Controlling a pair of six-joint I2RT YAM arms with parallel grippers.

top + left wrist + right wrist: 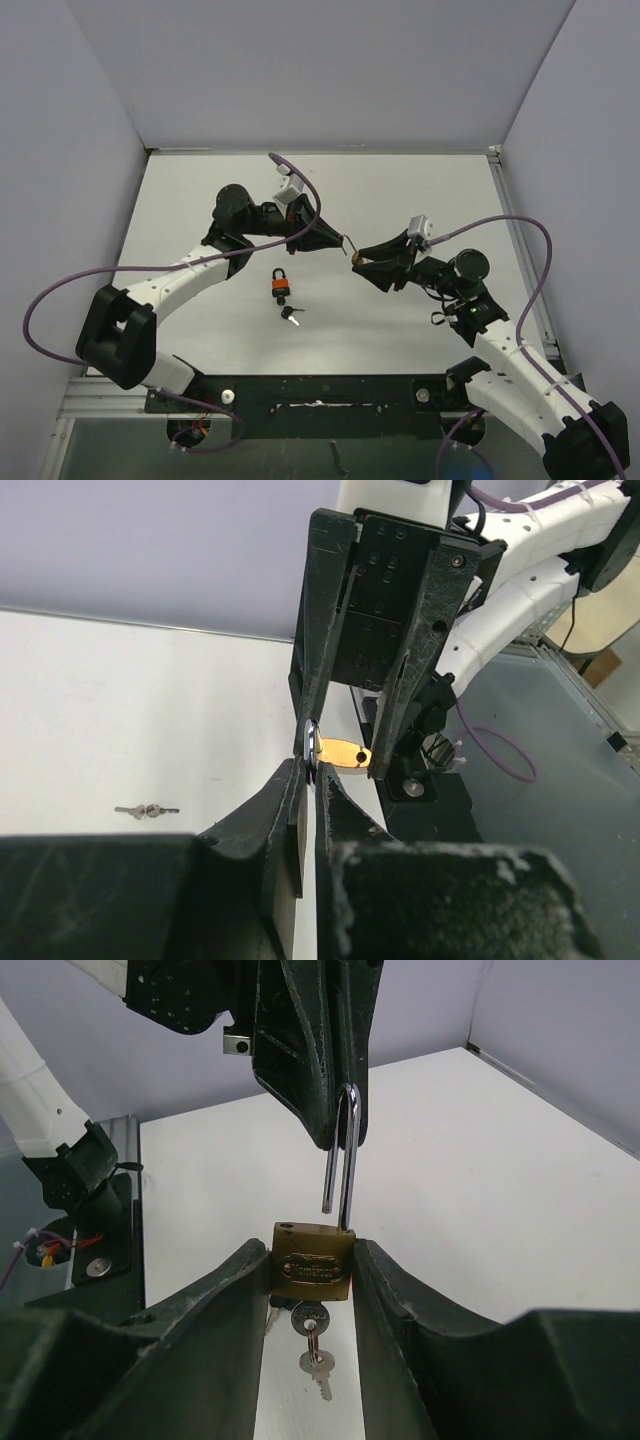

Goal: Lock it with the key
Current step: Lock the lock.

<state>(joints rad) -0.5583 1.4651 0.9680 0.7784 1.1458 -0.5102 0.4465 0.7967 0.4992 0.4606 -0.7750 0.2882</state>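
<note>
The robot's right gripper is pinching the padlock's narrow sides, so it should open and grip the padlock by its broad sides [311, 1268] while the left gripper holds the shackle.
A brass padlock [312, 1262] is clamped by its body between my right gripper's [312, 1265] fingers. Its steel shackle [346, 1155] stands open, the free end above its hole. My left gripper [312, 768] is shut on the top of the shackle [312, 742], meeting the right gripper [357, 262] above mid-table. A key [309, 1318] sits in the padlock's bottom, with a second key [316, 1365] hanging from it. In the top view the padlock [353, 257] is small, between the two gripper tips, next to the left gripper [345, 241].
A second padlock with an orange body [281, 284] lies on the white table [200, 190], with a small bunch of keys [291, 314] just in front of it. Keys also show on the table in the left wrist view [147, 810]. Purple cables loop beside both arms.
</note>
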